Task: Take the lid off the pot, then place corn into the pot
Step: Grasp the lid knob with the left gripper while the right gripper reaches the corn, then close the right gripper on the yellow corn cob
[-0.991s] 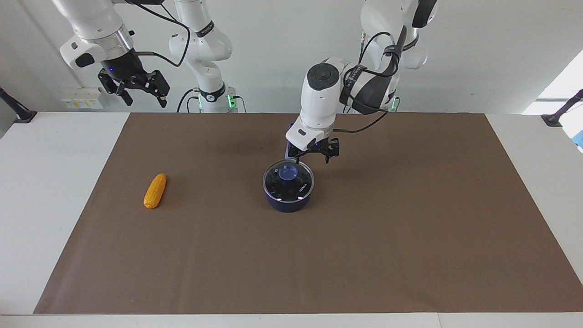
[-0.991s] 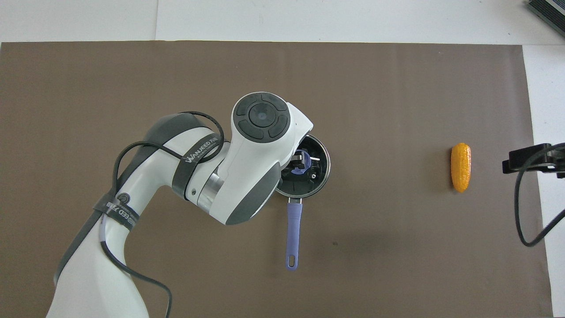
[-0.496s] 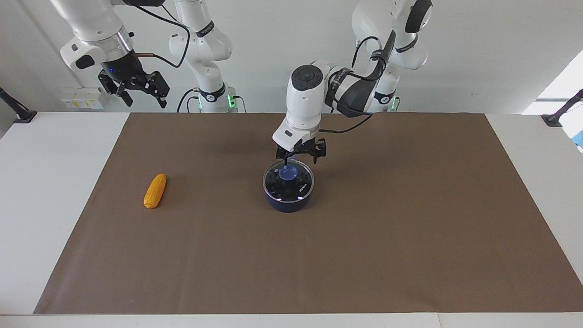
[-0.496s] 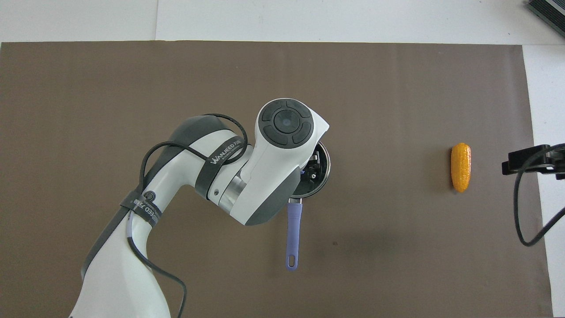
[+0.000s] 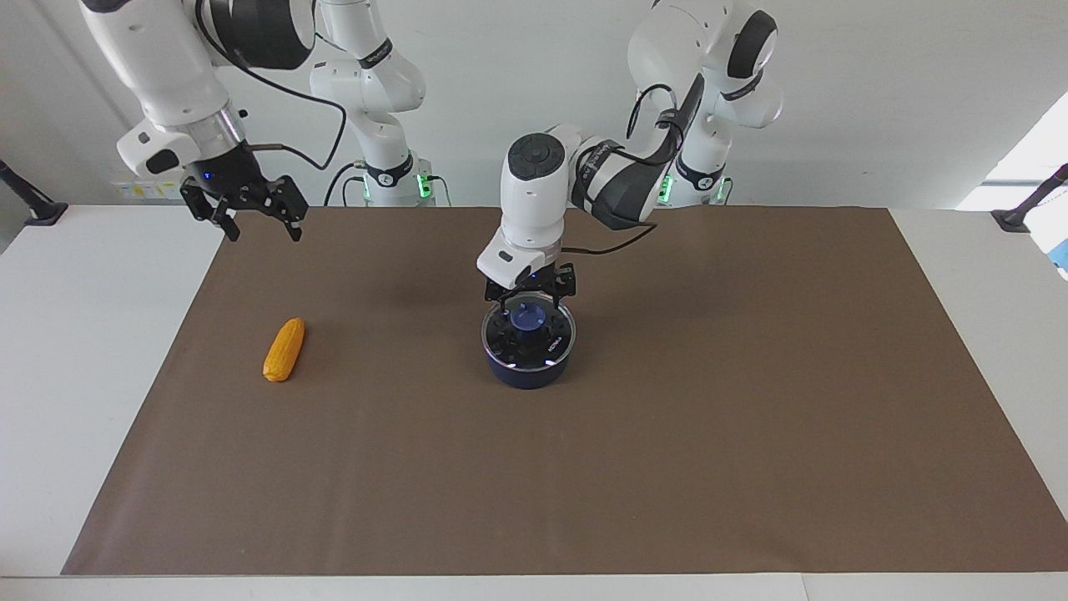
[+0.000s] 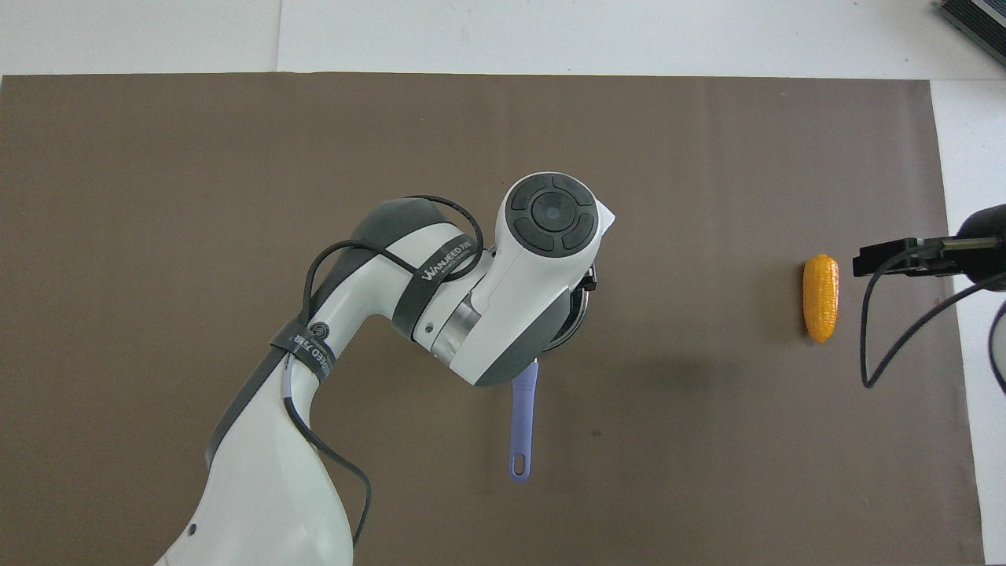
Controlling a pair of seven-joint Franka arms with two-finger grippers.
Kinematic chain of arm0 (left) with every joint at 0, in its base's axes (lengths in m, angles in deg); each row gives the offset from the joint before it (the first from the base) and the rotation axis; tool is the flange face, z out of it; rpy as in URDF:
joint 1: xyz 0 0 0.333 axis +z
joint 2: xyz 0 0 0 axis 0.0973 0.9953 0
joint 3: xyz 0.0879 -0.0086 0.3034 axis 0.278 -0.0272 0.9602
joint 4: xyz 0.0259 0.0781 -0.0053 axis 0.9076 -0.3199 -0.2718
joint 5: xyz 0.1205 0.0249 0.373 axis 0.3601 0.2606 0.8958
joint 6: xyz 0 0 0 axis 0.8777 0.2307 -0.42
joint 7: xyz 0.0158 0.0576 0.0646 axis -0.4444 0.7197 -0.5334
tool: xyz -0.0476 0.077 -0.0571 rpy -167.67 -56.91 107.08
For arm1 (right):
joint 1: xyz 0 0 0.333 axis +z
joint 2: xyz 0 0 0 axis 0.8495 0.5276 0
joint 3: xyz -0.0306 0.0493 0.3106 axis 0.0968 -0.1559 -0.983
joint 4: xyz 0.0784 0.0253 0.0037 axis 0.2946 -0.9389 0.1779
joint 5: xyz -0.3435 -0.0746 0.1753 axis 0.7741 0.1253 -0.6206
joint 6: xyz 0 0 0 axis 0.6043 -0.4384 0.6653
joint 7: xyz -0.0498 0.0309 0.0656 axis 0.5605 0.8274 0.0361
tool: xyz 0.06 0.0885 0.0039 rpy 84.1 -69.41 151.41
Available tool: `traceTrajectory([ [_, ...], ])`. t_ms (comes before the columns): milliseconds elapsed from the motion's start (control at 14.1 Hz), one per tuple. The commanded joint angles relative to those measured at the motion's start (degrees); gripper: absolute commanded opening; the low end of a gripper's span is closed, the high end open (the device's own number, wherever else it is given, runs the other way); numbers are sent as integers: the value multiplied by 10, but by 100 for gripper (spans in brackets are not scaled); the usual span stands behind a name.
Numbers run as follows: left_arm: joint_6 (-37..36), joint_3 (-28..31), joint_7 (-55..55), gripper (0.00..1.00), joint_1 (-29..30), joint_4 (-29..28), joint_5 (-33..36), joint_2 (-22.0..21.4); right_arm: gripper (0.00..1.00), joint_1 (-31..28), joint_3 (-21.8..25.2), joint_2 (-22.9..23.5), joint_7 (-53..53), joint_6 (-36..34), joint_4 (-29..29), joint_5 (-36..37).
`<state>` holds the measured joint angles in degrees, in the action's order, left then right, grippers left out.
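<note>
The robot's right gripper will next move to the corn's far half (image 6: 820,273), near the corn's end that points away from the robots, and close there.
The navy pot (image 5: 528,371) stands mid-mat with the glass lid (image 5: 546,344) on it, blue knob (image 5: 527,318) at the lid's centre. My left gripper (image 5: 529,300) is open and hangs just above the knob, one finger to each side. In the overhead view the left arm covers most of the pot; only a bit of rim (image 6: 579,317) and the blue handle (image 6: 523,424), pointing toward the robots, show. The corn (image 5: 284,350) lies on the mat toward the right arm's end, also in the overhead view (image 6: 820,298). My right gripper (image 5: 255,230) is open in the air over the mat's edge near the corn, also in the overhead view (image 6: 896,257).
A brown mat (image 5: 751,417) covers most of the white table (image 5: 75,376). Black stands (image 5: 37,209) sit at the table's corners nearest the robots. Nothing else lies on the mat.
My left gripper has moved toward the right arm's end and come down, from beside the lid to over its knob. My right gripper has come down and moved toward the corn.
</note>
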<state>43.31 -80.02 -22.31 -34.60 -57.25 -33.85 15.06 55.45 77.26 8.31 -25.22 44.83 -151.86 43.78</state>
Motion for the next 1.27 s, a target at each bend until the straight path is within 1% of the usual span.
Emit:
traceTrajectory([
  [0, -10, 7, -7, 100, -7, 38, 25, 28, 100, -18, -3, 56, -32, 60, -10, -2],
  [142, -6, 6, -7, 100, -5, 37, 26, 32, 100, -29, -3, 101, -30, 106, -10, -2],
  [212, -4, 6, -7, 100, -6, 36, 25, 32, 100, -31, -3, 114, -28, 118, -10, -2],
  [354, 0, 4, -9, 100, -4, 31, 15, 32, 100, -31, -2, 122, -25, 121, -12, -1],
  [496, -4, 4, -11, 100, -7, 31, 5, 29, 100, -42, -2, 145, -26, 134, -15, -1],
  [779, -1, 5, -11, 100, -5, 26, 5, 26, 100, -68, -2, 160, -24, 226, -88, -1],
  [850, 0, 5, -11, 100, -3, 23, 5, 26, 100, -70, -2, 163, -24, 232, -100, -1],
  [920, 2, 5, -11, 94, -2, 22, 5, 26, 100, -73, -2, 167, -23, 233, -108, -1],
  [1204, 18, 5, -11, 84, -3, 11, 6, 24, 100, -78, -2, 184, -11, 247, -115, -1],
])
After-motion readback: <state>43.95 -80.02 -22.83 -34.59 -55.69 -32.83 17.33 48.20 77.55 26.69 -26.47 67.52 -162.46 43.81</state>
